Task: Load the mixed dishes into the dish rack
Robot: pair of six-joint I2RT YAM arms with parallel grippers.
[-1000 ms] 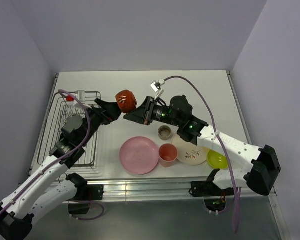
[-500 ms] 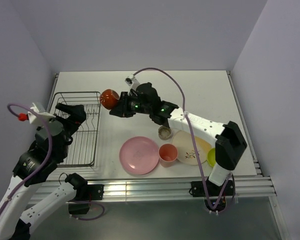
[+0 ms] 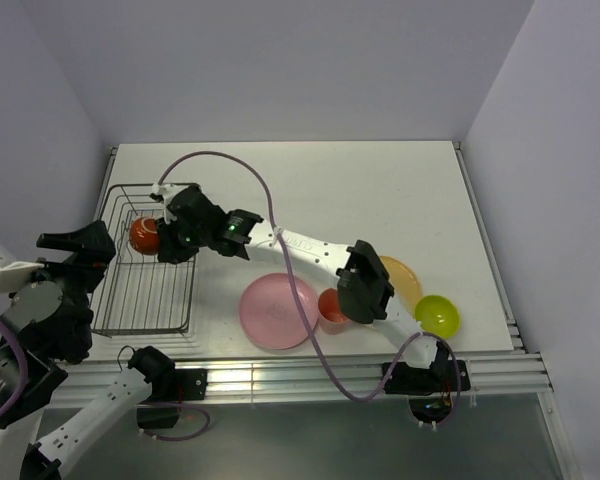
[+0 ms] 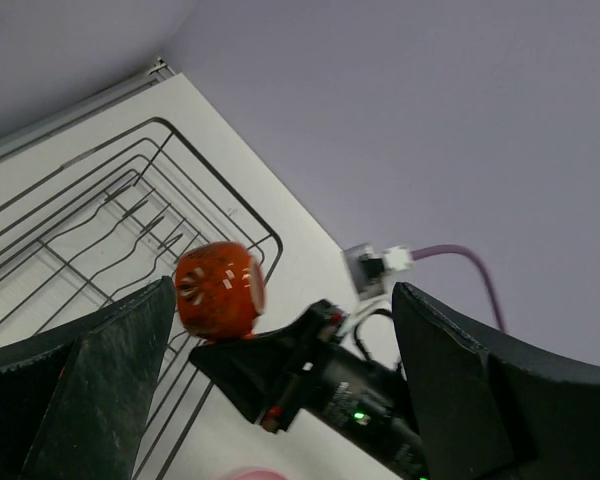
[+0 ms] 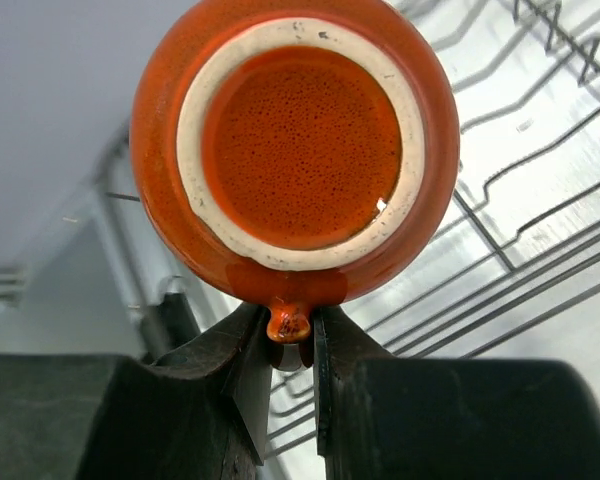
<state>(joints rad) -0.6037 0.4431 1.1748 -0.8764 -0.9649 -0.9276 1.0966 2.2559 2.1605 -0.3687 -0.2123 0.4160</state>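
I need to use my right gripper to set the dark red-orange mug down and let go of it on the open wires in the dish rack's near half [image 3: 138, 278].
The dark red-orange mug [image 3: 144, 234] hangs over the far part of the dish rack [image 3: 130, 300], a dark wire rack at the table's left. My right gripper [image 3: 166, 243] is shut on the mug's handle [image 5: 289, 324], and the mug's base [image 5: 300, 150] faces the right wrist camera. My left gripper [image 3: 80, 243] is open and holds nothing, drawn back near the rack's left side. Its wrist view shows the mug [image 4: 218, 290] between its wide fingers [image 4: 100, 380]. On the table lie the pink plate [image 3: 278, 310], salmon-pink cup [image 3: 329, 306], cream-and-orange plate [image 3: 402, 276] and lime-green bowl [image 3: 436, 315].
My right arm [image 3: 310, 245] stretches from the near right across the table to the rack and covers part of the cup and the cream-and-orange plate. Rack wires and prongs [image 5: 540, 190] lie close under the mug. Walls close the table at left, back and right.
My right arm swung left with the mug, from over the table's middle to over the rack. The left arm pulled back from the rack toward the near left, still open.
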